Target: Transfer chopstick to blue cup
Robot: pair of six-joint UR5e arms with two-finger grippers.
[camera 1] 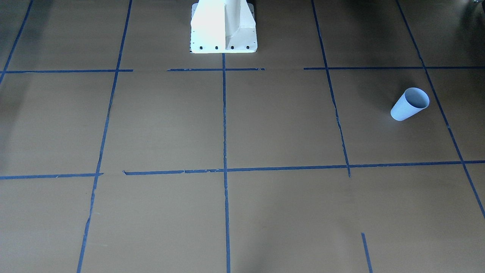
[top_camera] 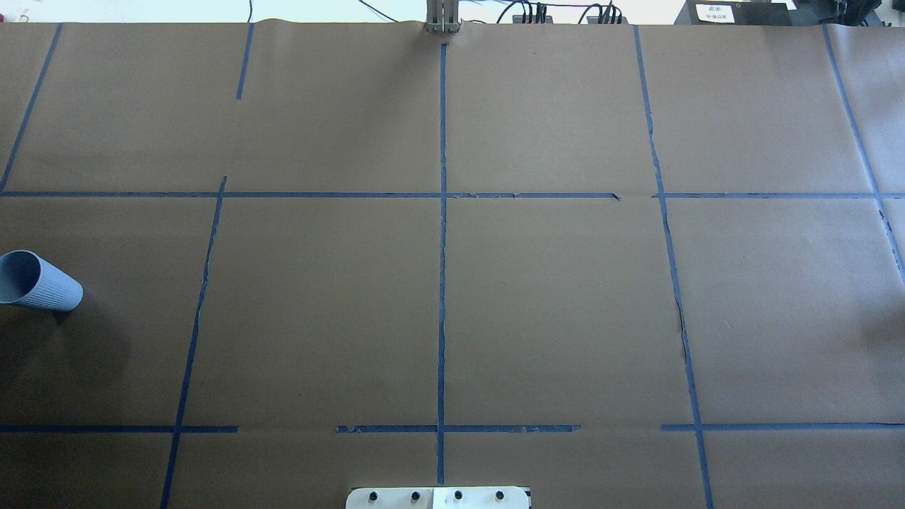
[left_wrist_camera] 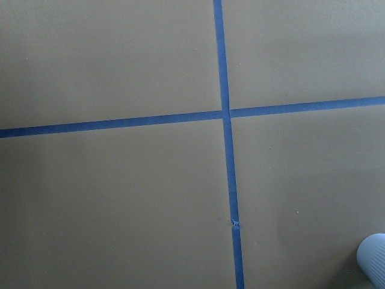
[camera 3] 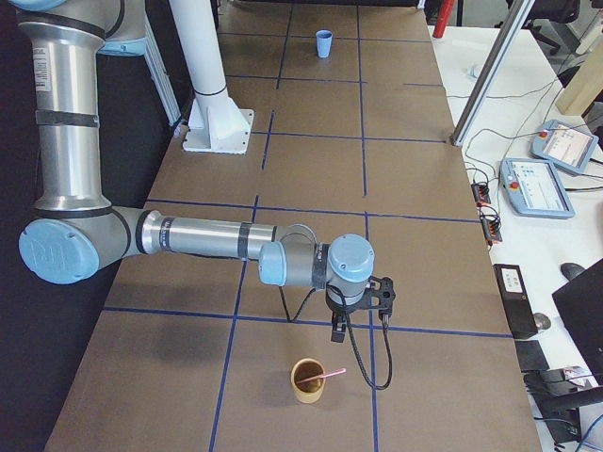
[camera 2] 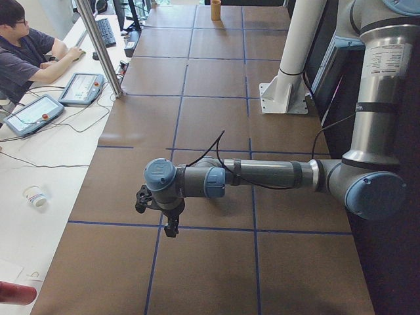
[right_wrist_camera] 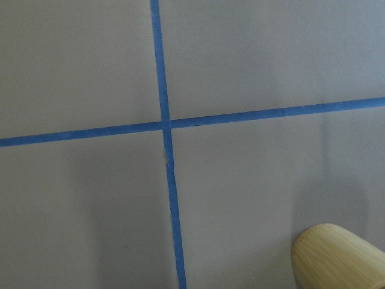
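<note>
Next, I close my left gripper on the blue cup's rim (camera 1: 427, 94), on the side that is toward the nearby end of the table.
The pale blue ribbed cup (camera 1: 410, 104) stands upright near the table's end on my left side; it also shows in the overhead view (top_camera: 35, 281), far off in the exterior right view (camera 3: 323, 43) and at the corner of the left wrist view (left_wrist_camera: 374, 265). One pink chopstick (camera 3: 322, 376) leans in a bamboo cup (camera 3: 307, 379) at the opposite end, and that cup also shows in the right wrist view (right_wrist_camera: 340, 259). My right gripper (camera 3: 337, 331) hangs just above and behind the bamboo cup. My left gripper (camera 2: 172, 230) points down over the table. I cannot tell whether either gripper is open or shut.
The white robot base (camera 1: 223, 26) stands at the table's middle rear edge. Blue tape lines grid the brown table. An operator (camera 2: 20, 52) sits at a side desk with teach pendants (camera 2: 82, 88). A metal post (camera 2: 98, 46) rises at the table's far edge.
</note>
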